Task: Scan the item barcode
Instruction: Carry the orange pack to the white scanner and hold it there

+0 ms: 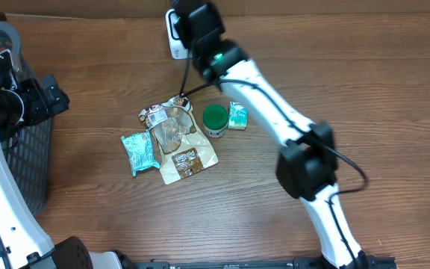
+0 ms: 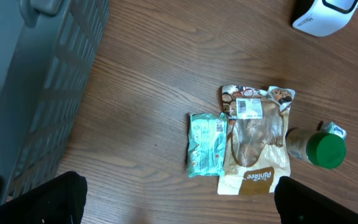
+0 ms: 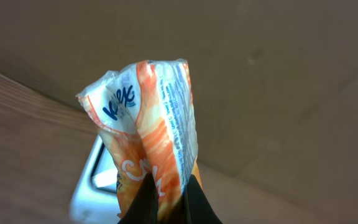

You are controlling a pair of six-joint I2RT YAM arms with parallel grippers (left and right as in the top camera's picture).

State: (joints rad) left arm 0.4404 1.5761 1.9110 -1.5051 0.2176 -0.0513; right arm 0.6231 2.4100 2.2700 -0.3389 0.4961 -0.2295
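Observation:
The robot's right gripper will put the Kleenex tissue pack down on bare wood [image 1: 333, 120] well past the small teal packet, away from the jar.
In the right wrist view my right gripper [image 3: 166, 202] is shut on the lower end of an orange and white Kleenex tissue pack [image 3: 148, 124], held upright with its crumpled top toward a brown cardboard wall. The white barcode scanner [image 3: 89, 186] lies just behind and below the pack. Overhead, the right gripper [image 1: 192, 22] sits over the scanner [image 1: 175, 41] at the table's far edge, and the pack is hidden under it. My left gripper [image 2: 179, 202] hangs open above bare wood at the left, with nothing between its fingers [image 2: 55, 199].
Mid-table lie a teal packet [image 1: 139, 152], a brown and cream pouch [image 1: 189, 159] with a clear window [image 1: 168, 127], a green-lidded jar [image 1: 215, 119] and a small teal packet [image 1: 237, 115]. A dark mesh basket [image 1: 13, 149] stands at the left edge.

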